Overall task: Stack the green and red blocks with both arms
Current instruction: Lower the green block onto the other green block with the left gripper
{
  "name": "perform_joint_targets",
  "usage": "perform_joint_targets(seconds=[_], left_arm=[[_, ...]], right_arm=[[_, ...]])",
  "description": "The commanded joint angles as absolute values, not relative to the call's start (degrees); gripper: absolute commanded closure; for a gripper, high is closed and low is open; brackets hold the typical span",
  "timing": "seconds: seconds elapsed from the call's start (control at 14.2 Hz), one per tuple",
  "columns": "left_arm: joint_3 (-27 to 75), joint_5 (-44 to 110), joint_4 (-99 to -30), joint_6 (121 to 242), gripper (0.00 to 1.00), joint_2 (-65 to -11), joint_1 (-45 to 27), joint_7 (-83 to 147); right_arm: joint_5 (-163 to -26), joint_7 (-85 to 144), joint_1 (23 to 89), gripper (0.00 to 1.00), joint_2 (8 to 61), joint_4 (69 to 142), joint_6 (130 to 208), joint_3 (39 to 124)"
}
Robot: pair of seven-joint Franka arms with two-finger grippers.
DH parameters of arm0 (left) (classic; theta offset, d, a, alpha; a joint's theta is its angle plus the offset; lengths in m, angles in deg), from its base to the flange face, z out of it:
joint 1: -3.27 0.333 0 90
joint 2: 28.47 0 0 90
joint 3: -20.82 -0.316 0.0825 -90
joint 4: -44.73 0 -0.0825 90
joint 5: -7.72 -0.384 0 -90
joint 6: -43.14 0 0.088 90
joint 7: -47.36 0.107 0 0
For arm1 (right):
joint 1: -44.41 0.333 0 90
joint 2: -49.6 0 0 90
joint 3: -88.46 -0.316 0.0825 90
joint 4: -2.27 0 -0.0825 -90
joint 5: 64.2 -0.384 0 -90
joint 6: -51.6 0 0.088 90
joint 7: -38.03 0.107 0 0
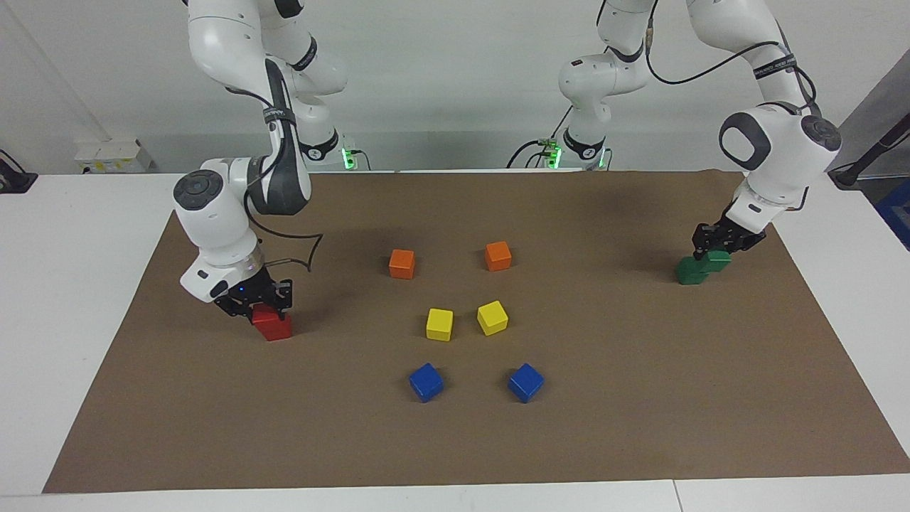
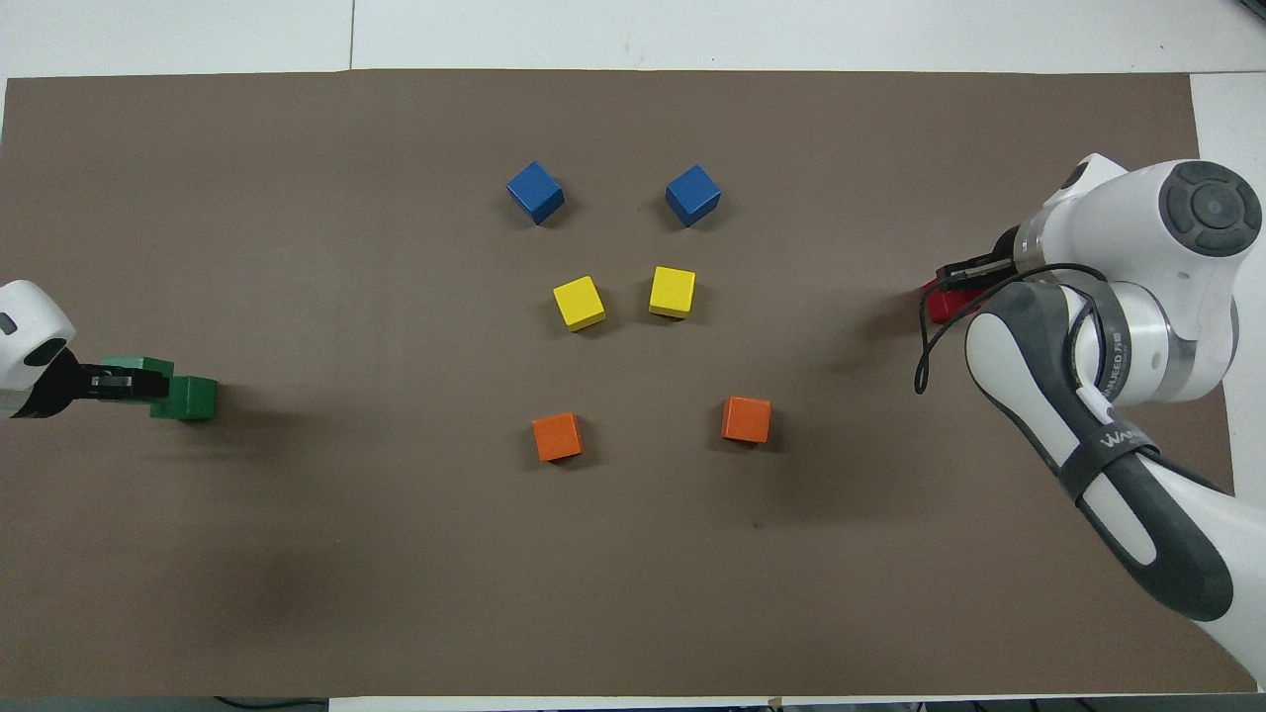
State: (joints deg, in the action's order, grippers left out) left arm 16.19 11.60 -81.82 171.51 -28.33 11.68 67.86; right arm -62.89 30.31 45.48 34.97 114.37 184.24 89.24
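Next, I let go of the green block in my left gripper, now low over the brown mat, on top of the second green block [image 2: 155,390] lying on the brown mat.
My left gripper [image 1: 719,247] is shut on a green block [image 1: 721,261] low over the brown mat at the left arm's end of the table. That block overlaps the edge of a second green block [image 1: 687,272] lying on the mat, offset toward the table's end. In the overhead view the held green block [image 2: 138,368] sits close against the lying one [image 2: 188,398]. My right gripper [image 1: 257,304] is shut on a red block [image 1: 261,314] set down on top of another red block [image 1: 277,330]. From overhead, only a sliver of red [image 2: 937,305] shows under the right arm.
Two orange cubes [image 1: 402,264] [image 1: 498,256], two yellow cubes [image 1: 439,324] [image 1: 492,318] and two blue cubes [image 1: 426,382] [image 1: 525,382] lie in pairs in the middle of the brown mat [image 1: 640,398]. White tabletop borders the mat.
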Motion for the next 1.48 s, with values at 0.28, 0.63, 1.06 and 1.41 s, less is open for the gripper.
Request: perform_joint_targets(seconds=[0.28, 0.63, 1.06, 1.41], left_arm=[[16.8, 11.6, -89.0, 179.5, 1.00, -25.0, 12.1, 65.0], [16.8, 11.6, -91.1, 182.2, 1.00, -25.0, 12.2, 65.0], [16.8, 11.5, -90.7, 182.1, 0.41, -25.1, 12.1, 65.9], [16.8, 11.5, -86.2, 175.3, 0.00, -25.9, 11.6, 65.7]], right_arm=[[-63.2, 28.4, 44.9, 0.76, 36.1, 115.8, 185.5, 89.0], [-63.2, 28.4, 44.8, 0.32, 36.1, 115.8, 185.6, 89.0], [-63.2, 28.4, 44.8, 0.00, 36.1, 115.8, 185.5, 89.0], [-63.2, 30.2, 45.1, 0.00, 36.9, 113.6, 180.6, 89.0]])
